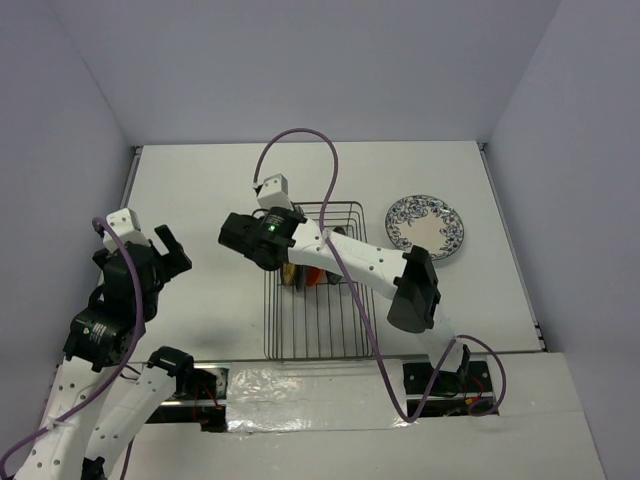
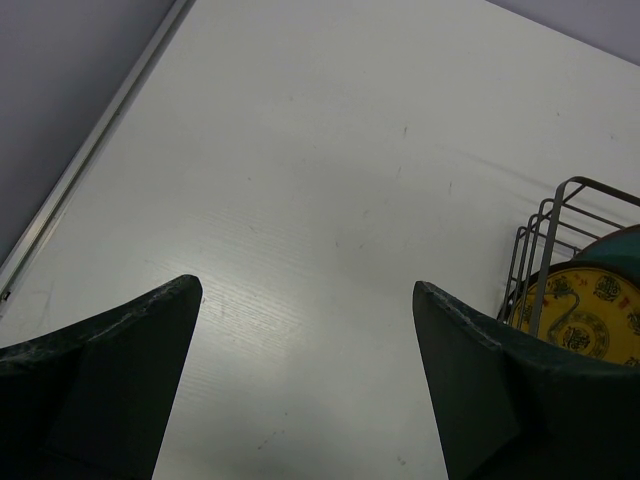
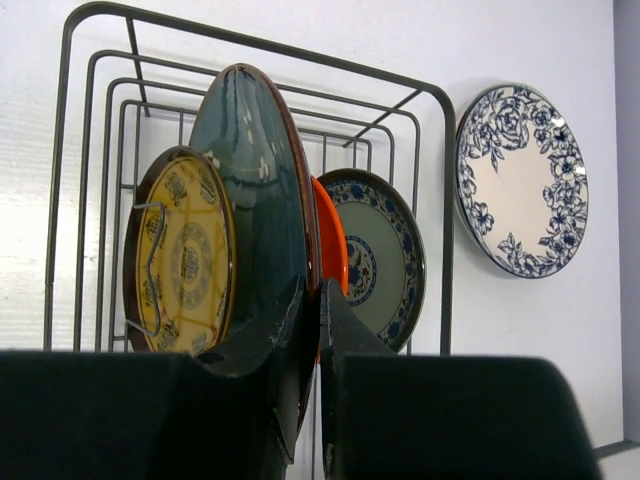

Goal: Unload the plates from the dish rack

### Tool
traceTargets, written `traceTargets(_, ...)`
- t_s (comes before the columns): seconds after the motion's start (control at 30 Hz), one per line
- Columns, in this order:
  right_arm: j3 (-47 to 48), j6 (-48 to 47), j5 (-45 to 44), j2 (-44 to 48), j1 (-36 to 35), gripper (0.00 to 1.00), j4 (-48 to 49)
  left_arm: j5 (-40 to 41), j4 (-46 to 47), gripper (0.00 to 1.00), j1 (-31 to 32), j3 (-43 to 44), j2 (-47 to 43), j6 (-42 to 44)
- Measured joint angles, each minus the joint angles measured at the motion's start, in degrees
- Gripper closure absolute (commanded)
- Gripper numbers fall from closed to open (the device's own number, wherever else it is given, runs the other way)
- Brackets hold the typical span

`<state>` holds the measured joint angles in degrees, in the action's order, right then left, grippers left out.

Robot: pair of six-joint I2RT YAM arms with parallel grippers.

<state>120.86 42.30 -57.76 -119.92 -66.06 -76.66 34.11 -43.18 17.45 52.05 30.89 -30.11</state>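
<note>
I have the dark teal plate to put down. Next, my right gripper sets it onto the white plate with blue flowers point(image 1: 426, 227) point(image 3: 523, 182).
The wire dish rack point(image 3: 447, 200) holds four upright plates: a yellow-amber one point(image 3: 180, 255), a large dark teal one point(image 3: 250, 170), an orange-red one point(image 3: 331, 240) and a grey-green one with a blue pattern point(image 3: 385, 260). My right gripper point(image 3: 312, 295) is shut on the upper rim of the dark teal plate. In the top view it sits over the rack's far left part point(image 1: 288, 262). A white plate with blue flowers point(image 1: 425, 227) lies flat on the table right of the rack point(image 1: 315, 320). My left gripper point(image 2: 307, 290) is open and empty above bare table, left of the rack point(image 2: 560, 200).
The table is white, with grey walls at the left, back and right. The right arm stretches across the rack from the near right. The left arm point(image 1: 130, 280) stands near the left edge. A cable loops above the rack's far end point(image 1: 300, 135).
</note>
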Motion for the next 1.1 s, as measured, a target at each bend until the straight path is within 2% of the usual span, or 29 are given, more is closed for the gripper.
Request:
traceTargets(0.03,0.1,0.3,-0.1,0.0,0.1,1.00,0.0,0.0,0.0,0.00,0.0,0.0,0.0,0.0)
traceTargets(0.33,2.5,-0.3,0.9,-0.5,0.5,1.00,-0.2,-0.1,0.1,0.00,0.0,-0.3,0.1,0.0)
traceTargets(0.67,6.8,-6.8,0.3,-0.1,1.1,1.00,-1.4,-0.1,0.1,0.00,0.0,-0.3,0.2,0.0)
traceTargets(1.1,11.8,-14.8,-2.5,11.1,6.6,1.00,-1.5,0.0,0.0,0.00,0.0,-0.3,0.7,0.0)
